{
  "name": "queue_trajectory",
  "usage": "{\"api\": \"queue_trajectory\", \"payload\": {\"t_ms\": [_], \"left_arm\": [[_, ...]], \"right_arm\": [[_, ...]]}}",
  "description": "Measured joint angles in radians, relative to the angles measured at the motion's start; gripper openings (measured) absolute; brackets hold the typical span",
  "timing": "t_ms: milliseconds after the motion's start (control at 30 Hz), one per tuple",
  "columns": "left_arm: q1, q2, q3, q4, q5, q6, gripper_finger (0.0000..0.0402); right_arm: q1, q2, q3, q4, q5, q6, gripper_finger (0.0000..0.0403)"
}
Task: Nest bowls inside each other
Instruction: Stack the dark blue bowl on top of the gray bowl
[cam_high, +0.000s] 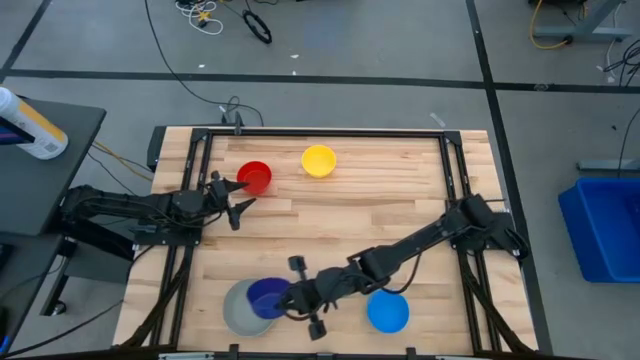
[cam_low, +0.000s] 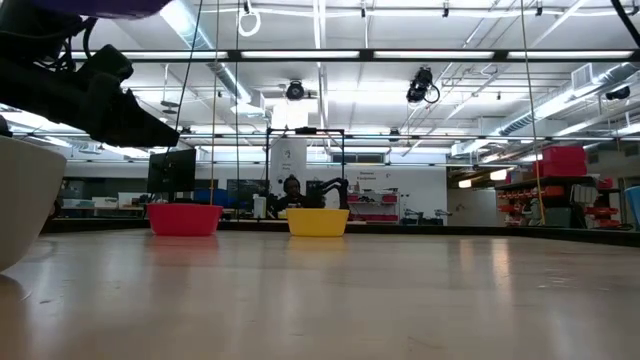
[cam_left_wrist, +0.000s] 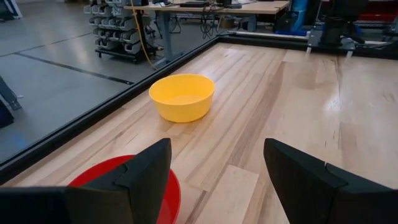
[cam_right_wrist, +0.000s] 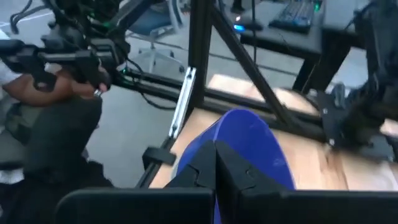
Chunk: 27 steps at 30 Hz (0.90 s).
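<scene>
The robot's right gripper will release the dark blue bowl inside the grey bowl (cam_high: 256, 311) near the front edge of the table.
My right gripper (cam_high: 292, 297) is shut on the dark blue bowl (cam_high: 266, 296), which hangs over the grey bowl (cam_high: 240, 310) near the table's front edge. The low view shows the grey bowl (cam_low: 20, 200) at the left edge and a strip of the dark blue bowl (cam_low: 120, 5) high above it. The light blue bowl (cam_high: 388, 312) stands to the right of them. The red bowl (cam_high: 255, 177) and the yellow bowl (cam_high: 319, 160) stand at the far side. My left gripper (cam_left_wrist: 217, 180) is open beside the red bowl (cam_left_wrist: 121, 190), touching nothing. My right gripper pinches the dark blue bowl's wall at its rim (cam_right_wrist: 233, 146) between its two fingers (cam_right_wrist: 202, 165). It comes nearly level from the table's right side. The bowl is tilted and sticks out past the fingertips, lifted clear above the grey bowl.
A black frame (cam_high: 320, 132) runs along the edges of the wooden table (cam_high: 400, 200). A blue bin (cam_high: 605, 225) stands on the floor to the right. A person (cam_right_wrist: 50, 93) is beyond the table's front edge. The middle of the table is bare wood.
</scene>
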Motion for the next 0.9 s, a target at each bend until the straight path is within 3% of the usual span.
{"api": "queue_trajectory", "payload": {"t_ms": [600, 900], "left_arm": [[0.000, 0.000, -0.003, 0.019, -0.001, -0.011, 0.0263], [0.000, 0.000, -0.003, 0.019, -0.003, -0.011, 0.0263]], "right_arm": [[-0.085, 0.261, 0.058, 0.238, -0.184, 0.016, 0.0000], [-0.102, 0.294, 0.058, 0.246, -0.312, 0.071, 0.0000]]}}
